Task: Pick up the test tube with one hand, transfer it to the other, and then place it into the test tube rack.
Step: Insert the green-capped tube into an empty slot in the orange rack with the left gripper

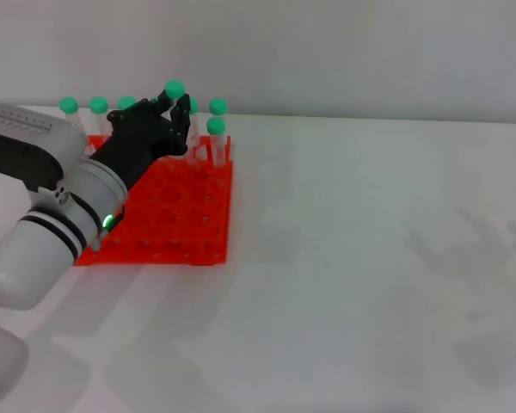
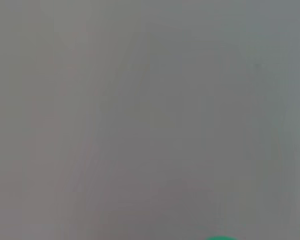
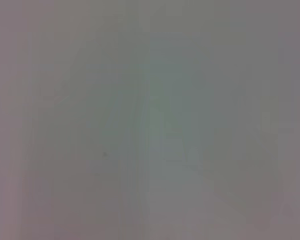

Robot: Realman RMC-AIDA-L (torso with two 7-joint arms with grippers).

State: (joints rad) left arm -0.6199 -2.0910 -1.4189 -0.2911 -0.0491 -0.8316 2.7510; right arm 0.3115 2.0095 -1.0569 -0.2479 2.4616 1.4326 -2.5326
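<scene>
My left gripper is to place the test tube. It will let go of it in the rack hole [image 1: 189, 157] next to the nearest standing green-capped tube. The test tube is now over the rack's far side.
My left hand [image 1: 172, 119] is over the far side of the orange-red test tube rack [image 1: 189, 225], on the left of the white table. Its black fingers are closed around a clear test tube [image 1: 174, 89], whose green cap stands above the hand and higher than the other caps. The tube's lower part is hidden by the fingers. The left wrist view shows only grey wall and a sliver of a green cap [image 2: 221, 238]. My right hand is out of view, and the right wrist view shows only blank grey.
Several other green-capped tubes stand along the rack's far rows, such as one at the far left [image 1: 68, 105] and one at the right [image 1: 215, 127]. The white table [image 1: 370, 258] extends to the right of the rack, and a grey wall stands behind.
</scene>
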